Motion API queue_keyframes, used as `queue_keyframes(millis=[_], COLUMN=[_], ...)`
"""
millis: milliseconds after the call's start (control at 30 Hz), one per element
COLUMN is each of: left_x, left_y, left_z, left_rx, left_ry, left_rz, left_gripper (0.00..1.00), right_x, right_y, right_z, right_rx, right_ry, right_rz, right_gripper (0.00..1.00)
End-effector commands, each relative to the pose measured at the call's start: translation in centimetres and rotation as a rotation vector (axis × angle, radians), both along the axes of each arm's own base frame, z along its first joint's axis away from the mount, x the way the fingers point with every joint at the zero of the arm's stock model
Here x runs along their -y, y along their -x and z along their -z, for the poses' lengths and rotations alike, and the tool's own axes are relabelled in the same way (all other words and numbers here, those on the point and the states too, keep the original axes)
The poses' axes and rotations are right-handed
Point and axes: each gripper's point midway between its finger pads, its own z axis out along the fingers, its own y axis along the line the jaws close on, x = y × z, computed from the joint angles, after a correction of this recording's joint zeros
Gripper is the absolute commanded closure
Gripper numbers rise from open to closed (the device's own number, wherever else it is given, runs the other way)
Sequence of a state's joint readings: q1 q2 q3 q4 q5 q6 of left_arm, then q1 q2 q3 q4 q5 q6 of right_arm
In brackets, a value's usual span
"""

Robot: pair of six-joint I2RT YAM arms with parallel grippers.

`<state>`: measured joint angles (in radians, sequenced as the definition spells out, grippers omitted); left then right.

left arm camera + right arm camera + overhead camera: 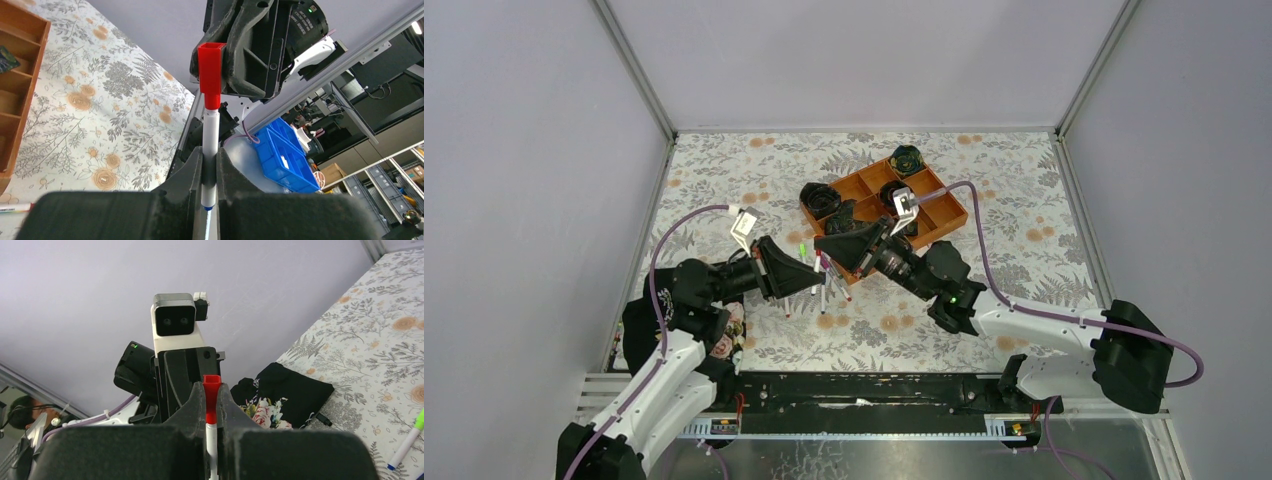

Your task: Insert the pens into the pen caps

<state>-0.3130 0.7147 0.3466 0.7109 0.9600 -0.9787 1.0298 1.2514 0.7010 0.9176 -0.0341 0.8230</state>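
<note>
Next, my left gripper releases the red-capped pen on the patterned table point(818, 292), next to the white pen under both grippers.
My left gripper point(210, 159) is shut on the white barrel of a pen point(210, 135) with a blue end. A red pen cap point(209, 74) sits on the pen's far tip. My right gripper point(212, 392) is shut on that red cap point(212, 402), with the white barrel point(212, 440) running down between its fingers. In the top view the two grippers meet nose to nose above the table, left point(810, 272) and right point(826, 248). Several loose pens point(825, 295) lie under them. A green-ended pen point(407, 440) lies at the right wrist view's edge.
A wooden divided tray point(942, 218) holding dark rolled fabric pieces point(907, 158) stands behind the grippers; its wall shows in the left wrist view point(37, 55). A black floral cloth point(726, 335) lies by the left arm's base. Another pen point(15, 206) lies on the patterned table.
</note>
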Motion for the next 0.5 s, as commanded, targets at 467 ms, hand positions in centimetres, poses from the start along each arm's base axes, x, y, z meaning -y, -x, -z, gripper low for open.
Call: queue_keyframes(millis=[467], left_x=[-2.4], left_y=[-6.4], left_z=[-3.1], left_rx=[0.028], left_ry=[0.030], left_rz=[-0.341], left_gripper=[1.00], right_x=[-3.2], right_y=[8.6], right_z=[6.3], right_rx=[-0.185], right_ry=[0.185], right_rz=[-0.342], right_gripper=[1.00])
